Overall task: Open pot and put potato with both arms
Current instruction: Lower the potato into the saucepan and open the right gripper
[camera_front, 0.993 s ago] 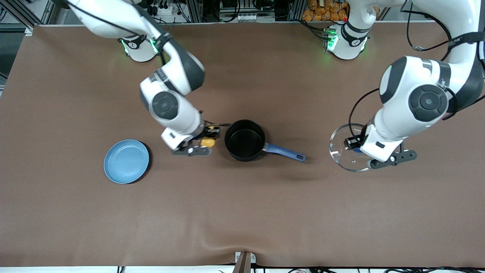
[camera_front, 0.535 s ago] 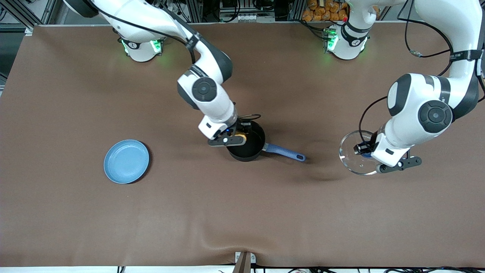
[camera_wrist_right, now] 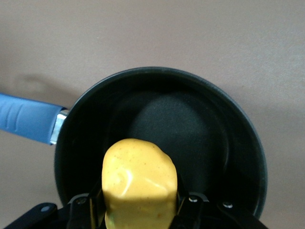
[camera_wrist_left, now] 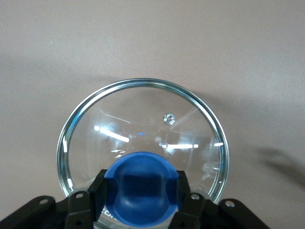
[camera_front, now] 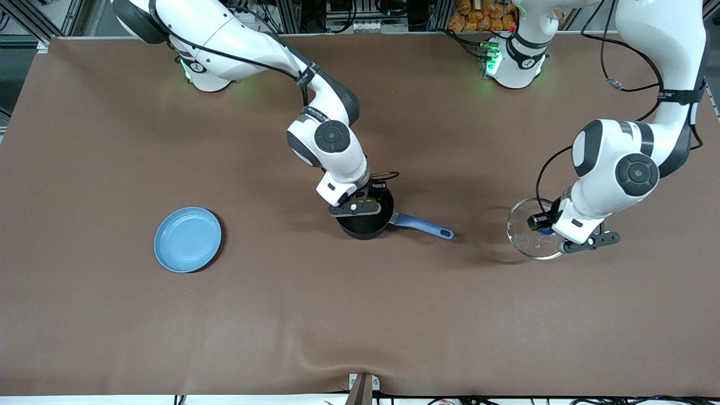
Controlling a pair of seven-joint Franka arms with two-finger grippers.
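My left gripper should release the glass lid on the brown table [camera_front: 526, 226] beyond the pot's blue handle tip.
The black pot [camera_front: 368, 222] with a long blue handle [camera_front: 422, 225] stands open mid-table. My right gripper [camera_front: 360, 198] is over the pot, shut on the yellow-orange potato [camera_wrist_right: 139, 183], which hangs above the pot's dark inside [camera_wrist_right: 190, 129]. In the front view the potato shows only as a yellow sliver [camera_front: 359, 198] under the wrist. My left gripper [camera_front: 541, 225] is shut on the blue knob [camera_wrist_left: 139, 187] of the glass lid [camera_wrist_left: 143, 124], held low over the table toward the left arm's end [camera_front: 526, 233].
A flat light-blue plate [camera_front: 187, 239] lies toward the right arm's end of the brown table [camera_front: 360, 315]. A mount bracket [camera_front: 363, 387] sits at the table's near edge.
My right gripper carried the potato from beside the pot to over its opening. My left gripper with the lid moved slightly farther toward the left arm's end and lower.
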